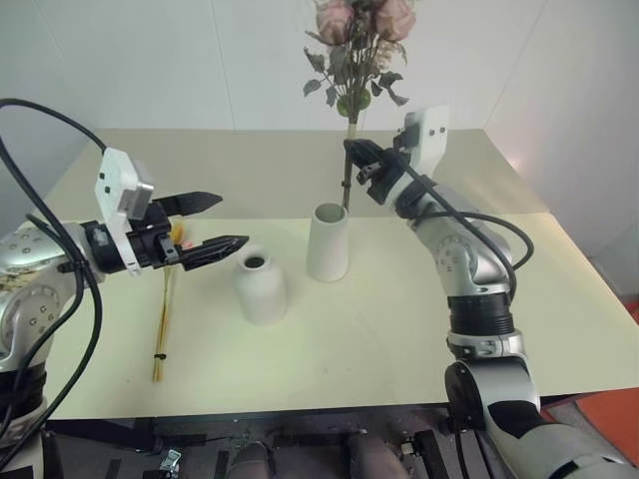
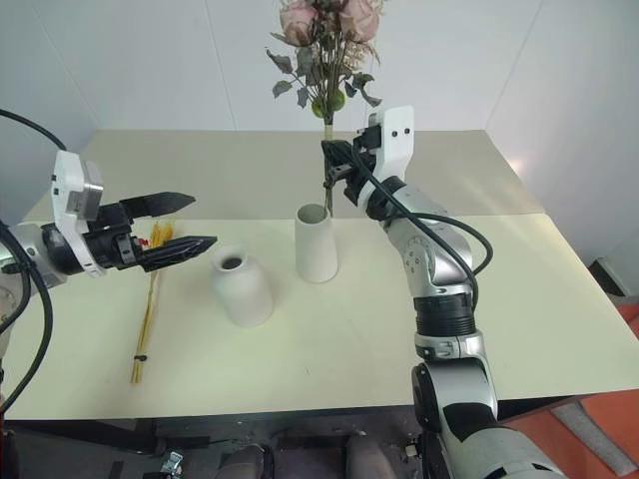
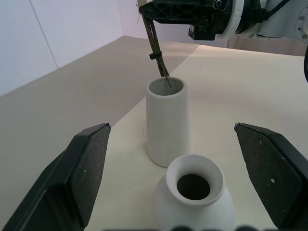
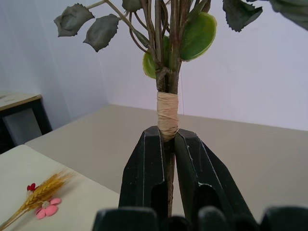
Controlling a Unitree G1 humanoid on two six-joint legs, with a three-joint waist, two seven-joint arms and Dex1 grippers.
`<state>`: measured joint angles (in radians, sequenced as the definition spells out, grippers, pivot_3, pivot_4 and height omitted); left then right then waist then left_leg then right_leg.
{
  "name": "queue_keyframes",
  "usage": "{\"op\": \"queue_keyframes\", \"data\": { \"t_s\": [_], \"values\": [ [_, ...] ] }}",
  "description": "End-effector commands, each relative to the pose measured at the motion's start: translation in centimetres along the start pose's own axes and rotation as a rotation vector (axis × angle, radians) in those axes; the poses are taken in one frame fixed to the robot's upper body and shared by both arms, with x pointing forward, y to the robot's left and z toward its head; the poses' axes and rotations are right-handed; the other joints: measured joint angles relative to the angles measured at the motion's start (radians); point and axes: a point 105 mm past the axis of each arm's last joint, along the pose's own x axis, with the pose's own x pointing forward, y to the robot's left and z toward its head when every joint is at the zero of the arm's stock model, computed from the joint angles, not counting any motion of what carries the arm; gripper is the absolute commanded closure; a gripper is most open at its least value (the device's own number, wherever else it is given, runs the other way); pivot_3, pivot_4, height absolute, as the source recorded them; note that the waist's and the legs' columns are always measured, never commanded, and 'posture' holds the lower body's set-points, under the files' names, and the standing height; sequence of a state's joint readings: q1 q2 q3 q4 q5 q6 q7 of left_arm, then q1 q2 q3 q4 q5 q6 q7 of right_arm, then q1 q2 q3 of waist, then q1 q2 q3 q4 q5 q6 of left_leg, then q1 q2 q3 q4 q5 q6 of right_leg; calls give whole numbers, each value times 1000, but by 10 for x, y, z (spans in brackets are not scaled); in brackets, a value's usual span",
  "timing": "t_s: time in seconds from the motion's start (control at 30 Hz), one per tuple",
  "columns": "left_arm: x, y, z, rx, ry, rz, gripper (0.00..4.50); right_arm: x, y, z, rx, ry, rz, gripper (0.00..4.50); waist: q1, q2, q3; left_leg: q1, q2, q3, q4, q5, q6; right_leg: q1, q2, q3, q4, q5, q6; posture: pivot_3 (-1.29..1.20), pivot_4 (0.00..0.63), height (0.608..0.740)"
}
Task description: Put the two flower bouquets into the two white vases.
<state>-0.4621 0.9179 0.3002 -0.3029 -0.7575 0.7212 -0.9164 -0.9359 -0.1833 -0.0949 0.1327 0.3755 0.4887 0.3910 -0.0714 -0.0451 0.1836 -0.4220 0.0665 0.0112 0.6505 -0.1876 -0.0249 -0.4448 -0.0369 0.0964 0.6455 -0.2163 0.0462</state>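
Next, I release the pink rose bouquet from my right gripper in the opening of the taller white vase (image 1: 329,213).
My right gripper (image 1: 351,160) is shut on the dark stem of the pink rose bouquet (image 1: 359,45), held upright. The stem's lower tip hangs just at the mouth of the taller white vase (image 1: 327,242), as the left wrist view shows (image 3: 163,77). The shorter rounded vase (image 1: 260,285) stands to its left. My left gripper (image 1: 215,222) is open, level, just left of the rounded vase, with nothing between its fingers. The slim wheat bouquet (image 1: 162,329) lies flat on the table below the left gripper, its pink and red blooms (image 4: 43,207) at its far end.
The vases stand on a cream table (image 1: 399,329) that joins a second beige table (image 1: 250,170) behind. White walls close the back. A red floor patch (image 1: 609,414) lies at the right beyond the table edge.
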Motion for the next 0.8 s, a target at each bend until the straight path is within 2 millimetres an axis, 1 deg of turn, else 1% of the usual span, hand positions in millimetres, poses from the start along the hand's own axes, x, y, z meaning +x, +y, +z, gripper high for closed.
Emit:
{"op": "queue_keyframes", "data": {
  "t_s": [0.03, 0.1, 0.37, 0.43, 0.57, 0.63, 0.8],
  "values": [
    [-3, -2, 14, 53, -27, 0, 0, 1, -2, 30, -57, -102, -5, 4367, 0, 0, 0, 0, 0, 0, 0, 0, 0, 0, 0, 0, 0, 0, 0, 0, 150, 740],
    [-2, -3, 13, 54, -28, -3, 0, 0, -4, 35, -66, -116, -11, 4367, 0, 0, 0, 0, 0, 0, 0, 0, 0, 0, 0, 0, 0, 0, 0, 0, 150, 740],
    [1, -3, 14, 61, -35, -17, 0, -4, -4, 69, -70, -231, -18, 4367, 1, 0, 0, 0, 0, 0, 0, 0, 0, 0, 0, 0, 0, 0, 0, 0, 150, 740],
    [2, -2, 14, 64, -36, -19, 0, -5, 0, 72, -55, -245, -7, 4367, 1, 0, 0, 0, 0, 0, 0, 0, 0, 0, 0, 0, 0, 0, 0, 0, 150, 740],
    [3, -2, 14, 64, -39, -24, 0, -8, 8, 62, -37, -221, 17, 4367, 0, 0, 0, 0, 0, 0, 0, 0, 0, 0, 0, 0, 0, 0, 0, 0, 150, 740],
    [4, -2, 13, 64, -41, -25, 0, -9, 15, 50, -18, -192, 24, 4367, 1, 0, 0, 0, 0, 0, 0, 0, 0, 0, 0, 0, 0, 0, 0, 0, 150, 740],
    [4, -2, 13, 64, -39, -27, 0, -12, 24, 30, -10, -145, 40, 4367, 1, 0, 0, 0, 0, 0, 0, 0, 0, 0, 0, 0, 0, 0, 0, 0, 150, 740]
  ]
}}
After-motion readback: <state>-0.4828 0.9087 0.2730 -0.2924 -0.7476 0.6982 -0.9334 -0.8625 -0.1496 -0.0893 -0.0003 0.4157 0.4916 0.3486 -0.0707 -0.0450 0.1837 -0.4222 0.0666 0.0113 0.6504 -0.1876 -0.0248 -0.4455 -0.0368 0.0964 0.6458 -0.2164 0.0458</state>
